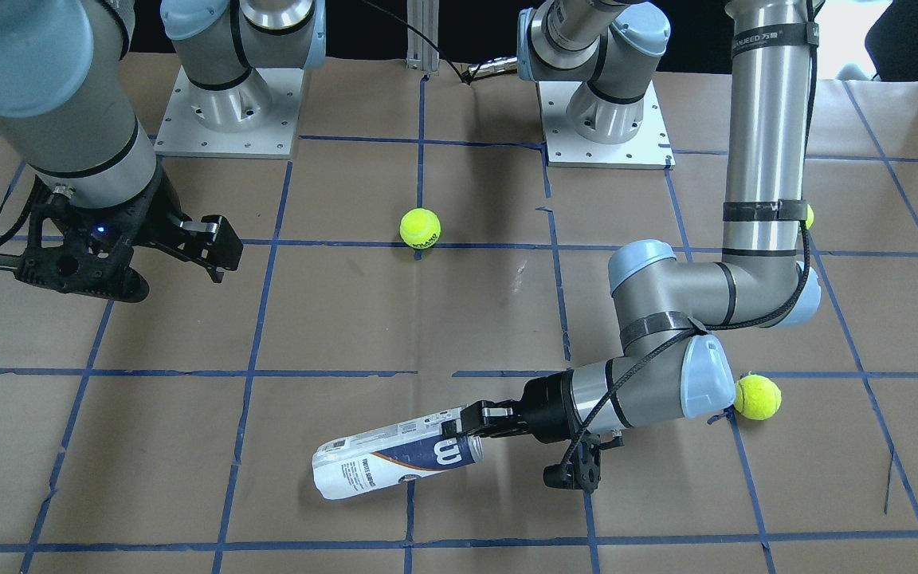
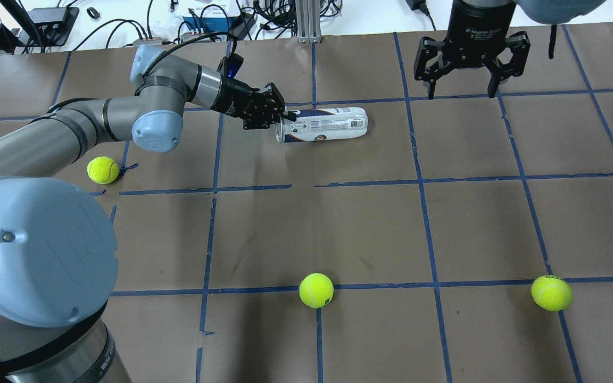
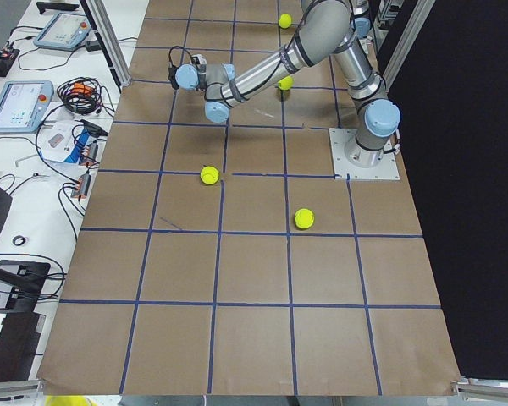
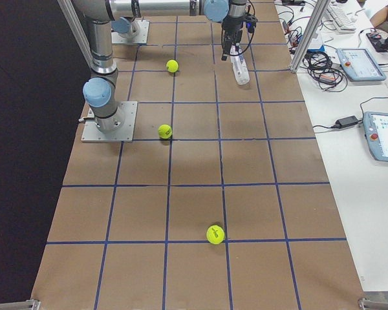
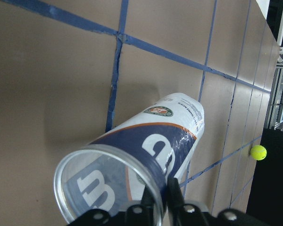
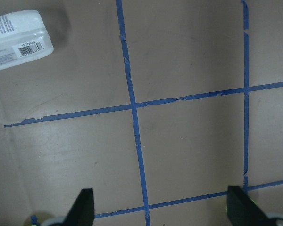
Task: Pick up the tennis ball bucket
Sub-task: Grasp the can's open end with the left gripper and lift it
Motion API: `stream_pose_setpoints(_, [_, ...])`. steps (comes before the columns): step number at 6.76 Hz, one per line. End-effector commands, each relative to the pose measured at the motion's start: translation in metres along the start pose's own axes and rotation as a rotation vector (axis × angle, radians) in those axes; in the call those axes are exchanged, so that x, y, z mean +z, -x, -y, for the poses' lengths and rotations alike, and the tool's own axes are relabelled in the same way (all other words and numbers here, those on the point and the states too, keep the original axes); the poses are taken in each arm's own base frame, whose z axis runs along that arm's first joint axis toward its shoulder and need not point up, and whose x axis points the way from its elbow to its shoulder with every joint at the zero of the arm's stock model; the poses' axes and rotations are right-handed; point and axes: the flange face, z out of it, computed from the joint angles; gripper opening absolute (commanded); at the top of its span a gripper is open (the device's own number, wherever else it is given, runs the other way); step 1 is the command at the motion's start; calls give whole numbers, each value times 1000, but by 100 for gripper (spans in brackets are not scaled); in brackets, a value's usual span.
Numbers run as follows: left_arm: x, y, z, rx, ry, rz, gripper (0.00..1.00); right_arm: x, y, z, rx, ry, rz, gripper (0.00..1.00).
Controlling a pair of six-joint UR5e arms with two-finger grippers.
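Next, I let go of the tennis ball bucket with my left gripper, upright in the taped square [image 1: 524,489] under it, toward the nearest tennis ball.
The tennis ball bucket [image 2: 328,125] is a clear tube with a white and navy label and a large white "W". It is held tilted above the brown table, and it also shows in the front view [image 1: 387,462] and the right wrist view [image 6: 19,37]. My left gripper [image 2: 284,119] is shut on the rim of its open end, one finger inside and one outside, as the left wrist view [image 5: 160,207] shows. The tube [image 5: 151,146] looks empty, and its closed end points away from the gripper. My right gripper [image 2: 463,88] hangs open and empty above the table, to the right of the tube.
Three loose tennis balls lie on the table: one [image 2: 103,170] beside my left forearm, one [image 2: 316,290] in the near middle, one [image 2: 551,292] at the near right. Blue tape lines form a grid on the table. Cables and devices sit beyond the far edge.
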Motion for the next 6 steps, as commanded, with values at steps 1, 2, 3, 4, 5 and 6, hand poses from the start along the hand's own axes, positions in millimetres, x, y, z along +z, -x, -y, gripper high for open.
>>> stream_pose_setpoints(1, [-20,-36,-7,-7,-45,-5,0,0,-10,8,-180,-30,11,100])
stream_pose_setpoints(2, [-42,-71,-13,-40,-107,-17,0,2,-26,12,-161,-18,26,100])
stream_pose_setpoints(3, [-70,-109,-18,-6,-185,0,0,0,-28,12,-155,-18,38,100])
stream_pose_setpoints(4, [-81,-130,-18,15,-232,101,0,-2,-18,9,-162,-23,40,100])
stream_pose_setpoints(5, [-90,-158,-14,12,-226,154,0,3,-13,11,-163,-15,83,100])
stream_pose_setpoints(6, [-112,-184,-6,-7,-224,252,0,6,-11,8,-166,-11,89,100])
